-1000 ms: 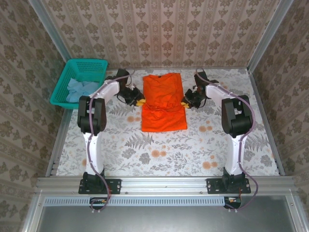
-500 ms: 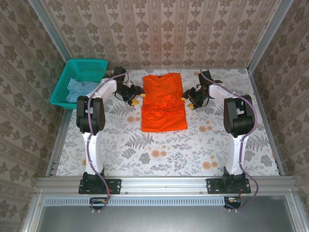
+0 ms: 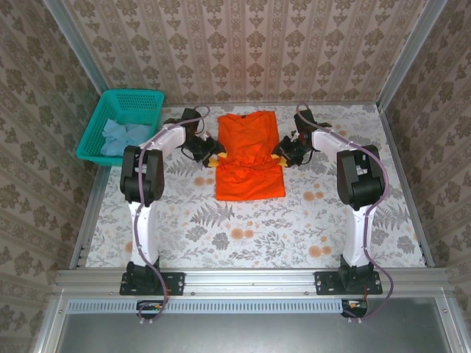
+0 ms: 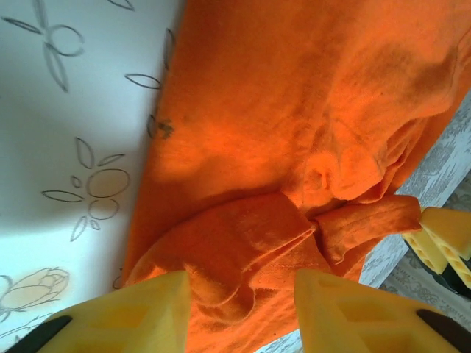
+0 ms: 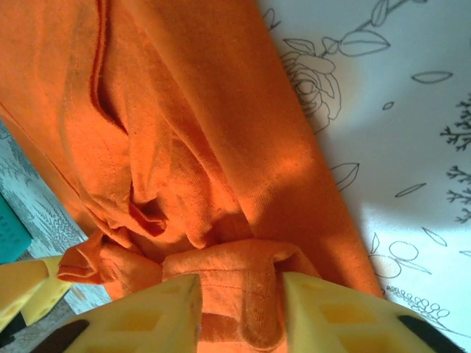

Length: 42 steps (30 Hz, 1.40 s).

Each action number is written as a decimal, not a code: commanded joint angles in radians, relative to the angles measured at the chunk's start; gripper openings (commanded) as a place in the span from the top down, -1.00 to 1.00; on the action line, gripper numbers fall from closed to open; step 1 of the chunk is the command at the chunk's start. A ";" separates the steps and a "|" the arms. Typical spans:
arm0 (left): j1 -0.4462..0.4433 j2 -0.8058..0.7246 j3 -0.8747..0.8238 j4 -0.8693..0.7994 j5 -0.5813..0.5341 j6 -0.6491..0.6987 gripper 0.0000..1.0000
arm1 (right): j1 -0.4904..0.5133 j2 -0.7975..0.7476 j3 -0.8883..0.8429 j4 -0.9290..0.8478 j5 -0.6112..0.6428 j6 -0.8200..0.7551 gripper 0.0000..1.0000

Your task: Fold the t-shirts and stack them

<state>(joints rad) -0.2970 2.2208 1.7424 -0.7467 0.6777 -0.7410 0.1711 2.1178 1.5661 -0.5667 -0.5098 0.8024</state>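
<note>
My left gripper is to pinch the hem flap's near edge [image 4: 227, 312] and straighten it before folding the t-shirt's near end up, as the folded-up hem lies rumpled across the orange t-shirt.
The orange t-shirt [image 3: 249, 154] lies flat mid-table, neck to the far side, with its sleeves folded in and a wrinkled band across its middle. My left gripper [image 3: 213, 157] is at the shirt's left edge; in the left wrist view [image 4: 243, 309] it is open, with a folded flap of orange cloth [image 4: 243, 243] between the yellow fingers [image 4: 140, 312]. My right gripper [image 3: 280, 154] is at the right edge; in its wrist view [image 5: 239, 309] it is open, straddling a hemmed fold [image 5: 235, 276]. The pale blue t-shirt [image 3: 121, 136] lies crumpled in the basket.
A teal mesh basket [image 3: 140, 99] stands at the far left of the table. The floral tablecloth [image 3: 243, 235] is bare in front of the shirt. Patterned walls close in the back and both sides.
Half a second ago both grippers stood a little outside the shirt's edges. Both have moved inward and now sit at the folds on the shirt's left and right edges.
</note>
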 commanded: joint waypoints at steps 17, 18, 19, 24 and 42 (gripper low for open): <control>0.011 -0.033 0.060 0.024 0.054 0.017 1.00 | -0.025 -0.143 -0.074 0.014 0.008 0.038 1.00; 0.013 -0.033 0.061 0.023 0.059 0.018 1.00 | -0.027 -0.146 -0.073 0.015 0.010 0.043 1.00; 0.015 -0.035 0.063 0.022 0.063 0.020 1.00 | -0.028 -0.148 -0.071 0.016 0.015 0.046 1.00; 0.021 -0.063 0.060 -0.043 0.008 0.072 0.28 | -0.031 -0.132 -0.063 0.017 0.019 0.049 1.00; -0.060 -0.070 0.014 -0.077 -0.173 0.079 0.15 | -0.033 -0.093 -0.061 0.021 0.022 0.045 1.00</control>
<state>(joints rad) -0.3580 2.1540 1.7325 -0.8005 0.5472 -0.6735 0.1448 2.0003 1.4967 -0.5488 -0.5049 0.8406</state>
